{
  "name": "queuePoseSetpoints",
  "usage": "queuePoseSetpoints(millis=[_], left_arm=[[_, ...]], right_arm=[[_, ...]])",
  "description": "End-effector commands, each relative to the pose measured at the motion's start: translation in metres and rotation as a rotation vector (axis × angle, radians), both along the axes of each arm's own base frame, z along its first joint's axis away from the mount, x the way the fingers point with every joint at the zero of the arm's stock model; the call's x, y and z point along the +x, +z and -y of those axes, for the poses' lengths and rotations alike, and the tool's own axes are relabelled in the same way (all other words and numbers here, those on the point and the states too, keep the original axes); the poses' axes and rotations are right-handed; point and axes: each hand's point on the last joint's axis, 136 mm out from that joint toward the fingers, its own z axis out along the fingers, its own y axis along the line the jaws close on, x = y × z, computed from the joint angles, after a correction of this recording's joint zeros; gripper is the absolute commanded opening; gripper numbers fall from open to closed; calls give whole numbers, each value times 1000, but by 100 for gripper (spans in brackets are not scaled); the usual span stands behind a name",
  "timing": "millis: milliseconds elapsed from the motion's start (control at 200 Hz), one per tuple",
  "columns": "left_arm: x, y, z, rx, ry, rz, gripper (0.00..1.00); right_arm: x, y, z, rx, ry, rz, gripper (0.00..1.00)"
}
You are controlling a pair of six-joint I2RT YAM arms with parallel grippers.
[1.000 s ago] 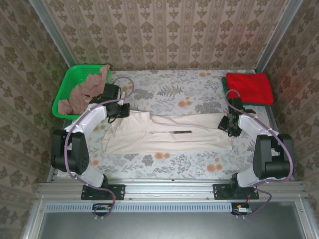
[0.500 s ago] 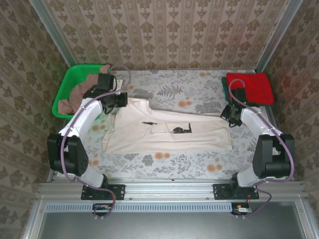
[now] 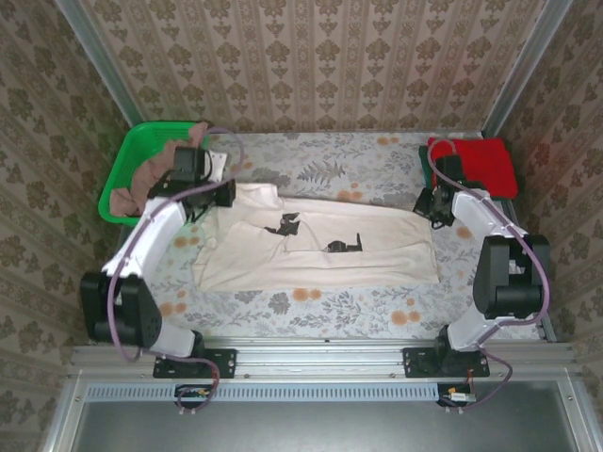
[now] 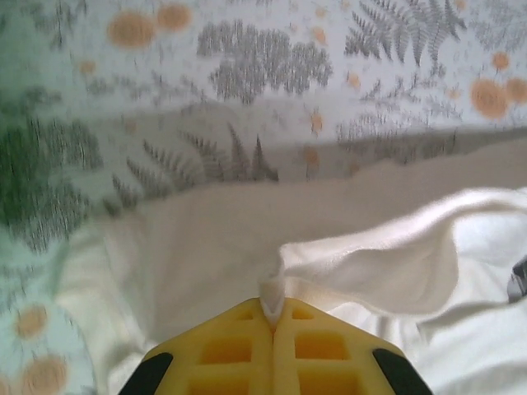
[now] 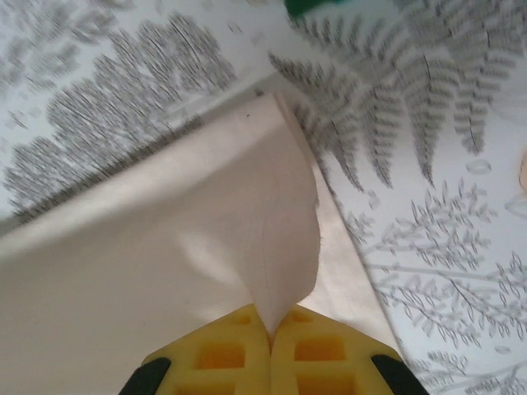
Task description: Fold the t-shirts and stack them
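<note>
My left gripper is going to let go of the cream t-shirt's far edge on the basket end of the shirt's near half [image 3: 241,255].
A large cream t-shirt [image 3: 320,247] lies spread across the middle of the table, with its far edge lifted at both ends. My left gripper [image 3: 224,195] is shut on the far left edge of the cream t-shirt [image 4: 362,263]; the cloth shows pinched between the yellow fingers [image 4: 222,350] of the left gripper [image 4: 272,317]. My right gripper [image 3: 427,206] is shut on the shirt's far right corner, and the cream t-shirt [image 5: 280,239] runs up out of the right gripper [image 5: 270,329]. A folded red t-shirt [image 3: 476,163] lies at the back right. A pink-brown t-shirt [image 3: 151,179] is heaped in the basket.
The green mesh basket [image 3: 114,181] stands at the back left, close to my left arm. A strip of dark green cloth [image 3: 422,153] shows beside the red shirt. The floral tablecloth [image 3: 320,169] covers the table, which is walled on three sides.
The right gripper has shut on the shirt's corner. Both grippers have moved toward the far side, drawing the cream shirt's far edge up and back with them.
</note>
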Motion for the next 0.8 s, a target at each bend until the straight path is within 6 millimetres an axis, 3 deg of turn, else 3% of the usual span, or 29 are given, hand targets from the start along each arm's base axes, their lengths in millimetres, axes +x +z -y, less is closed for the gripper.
queuePoseSetpoints(millis=[0,200,360,520,720,795], left_arm=[[-15,-7,-3,-39,49,45,0],[-48,-43,-12,-28,93,-8,0],[-67,-62,-10,-51,106,-31,0],[-72,-63,-2,-69,86,-29,3],[-77,-81,-1,-69,113,-123,6],[-80,-85,-5,-54,134,-146,11]], right_arm=[[-3,-4,-1,39,15,26,0],[-15,-24,-3,57,11,-19,0],[-19,-26,-5,69,14,-22,0],[-23,-32,-7,76,19,-35,3],[-26,-36,-9,85,24,-47,5],[-28,-36,-8,79,23,-51,8]])
